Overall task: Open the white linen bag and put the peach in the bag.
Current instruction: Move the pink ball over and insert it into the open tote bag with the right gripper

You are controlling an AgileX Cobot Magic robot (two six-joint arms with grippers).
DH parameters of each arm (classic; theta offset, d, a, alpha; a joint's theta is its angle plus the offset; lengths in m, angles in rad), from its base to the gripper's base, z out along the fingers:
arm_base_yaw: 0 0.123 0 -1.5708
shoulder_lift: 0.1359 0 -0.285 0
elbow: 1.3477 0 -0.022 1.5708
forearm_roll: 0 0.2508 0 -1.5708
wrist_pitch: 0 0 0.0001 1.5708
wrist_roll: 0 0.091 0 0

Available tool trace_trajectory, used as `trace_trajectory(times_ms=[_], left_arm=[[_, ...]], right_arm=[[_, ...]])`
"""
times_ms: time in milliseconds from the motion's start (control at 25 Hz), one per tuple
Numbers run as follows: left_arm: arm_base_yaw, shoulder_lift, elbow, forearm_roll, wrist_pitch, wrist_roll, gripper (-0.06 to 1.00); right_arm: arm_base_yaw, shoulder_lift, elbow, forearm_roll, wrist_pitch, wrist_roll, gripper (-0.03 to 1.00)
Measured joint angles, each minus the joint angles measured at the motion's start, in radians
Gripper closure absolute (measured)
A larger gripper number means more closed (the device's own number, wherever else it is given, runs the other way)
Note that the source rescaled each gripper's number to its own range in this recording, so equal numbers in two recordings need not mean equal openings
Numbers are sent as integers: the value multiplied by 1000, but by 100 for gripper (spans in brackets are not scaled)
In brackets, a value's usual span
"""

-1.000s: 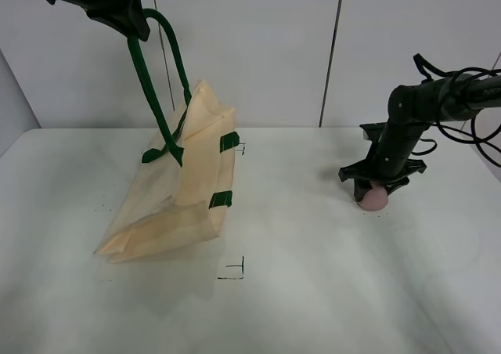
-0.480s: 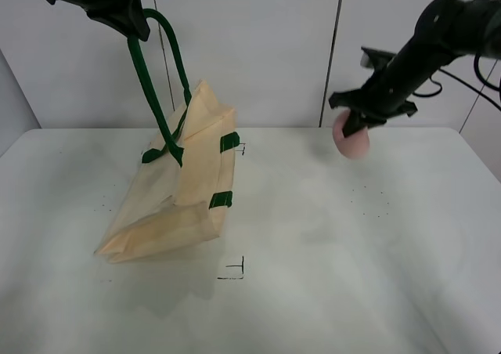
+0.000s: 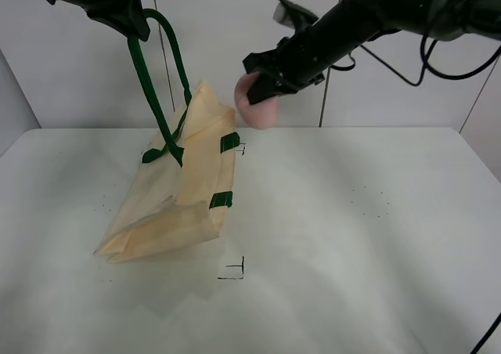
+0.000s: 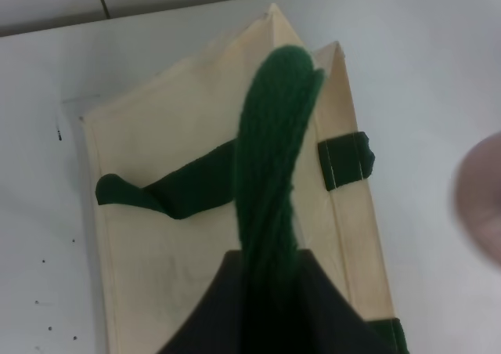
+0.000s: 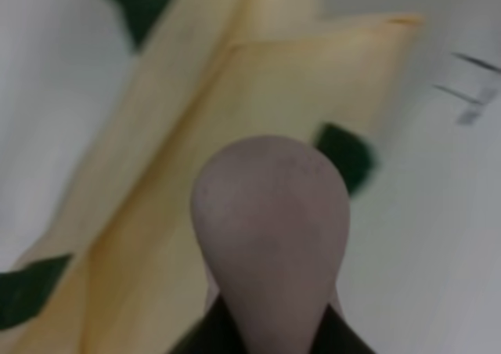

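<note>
The robot's right gripper should set the peach down inside the white linen bag [image 3: 194, 178], just below the lower end of the dark green strap.
The white linen bag [image 3: 184, 183] hangs by one dark green strap [image 3: 149, 76], its bottom resting on the table. My left gripper [image 3: 129, 13] is shut on that strap high at the top left; the strap [image 4: 270, 174] runs up into the jaws in the left wrist view, above the bag [image 4: 156, 236]. My right gripper [image 3: 262, 94] is shut on the pink peach [image 3: 258, 103] and holds it in the air just right of the bag's top edge. The right wrist view shows the peach [image 5: 270, 229] close over the bag [image 5: 196, 150]. A blurred edge of the peach [image 4: 479, 197] shows in the left wrist view.
The white table [image 3: 352, 244] has small black corner marks [image 3: 235, 269] in front of the bag and another mark [image 3: 241, 148] behind it. A grey wall with a vertical seam [image 3: 333, 56] stands behind.
My right gripper has lifted the peach off the table at the right and carried it up and left across the table to beside the bag's top. The left gripper and bag have not moved.
</note>
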Motion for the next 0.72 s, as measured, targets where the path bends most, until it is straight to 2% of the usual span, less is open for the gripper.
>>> trace_trajectory(times_ms=[280, 560, 720], left_arm=[[0, 0, 0, -8, 0, 3, 94], [0, 0, 0, -15, 0, 4, 94], [0, 0, 0, -26, 0, 10, 94]], right_arm=[[62, 127, 0, 167, -28, -279, 97], [73, 207, 0, 229, -62, -386, 97], [100, 245, 0, 273, -119, -440, 97]])
